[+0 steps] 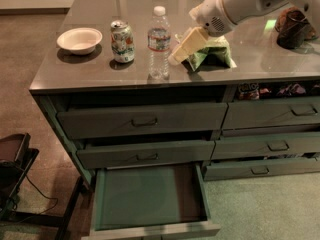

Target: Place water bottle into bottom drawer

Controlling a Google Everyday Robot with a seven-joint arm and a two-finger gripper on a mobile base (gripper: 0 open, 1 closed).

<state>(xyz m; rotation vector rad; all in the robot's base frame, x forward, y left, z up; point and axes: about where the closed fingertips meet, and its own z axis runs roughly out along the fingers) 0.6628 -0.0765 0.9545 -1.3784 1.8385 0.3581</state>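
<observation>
The gripper should close higher up, on the label [159, 37] around the water bottle's middle.
The water bottle [159, 43], clear with a white cap and a red-white-blue label, stands upright on the grey counter [100, 69] near its front edge. My gripper [176, 57], with pale yellow fingers on a white arm, reaches in from the upper right and sits just right of the bottle at its lower half, close to it. The bottom drawer [150, 196] of the left column is pulled out, and its greenish floor is bare.
A green-white soda can [122, 41] stands left of the bottle, and a white bowl [79, 39] is further left. A green bag [212, 54] lies behind my gripper. A dark object [292, 29] sits at the far right. A black stand [15, 169] is on the floor at left.
</observation>
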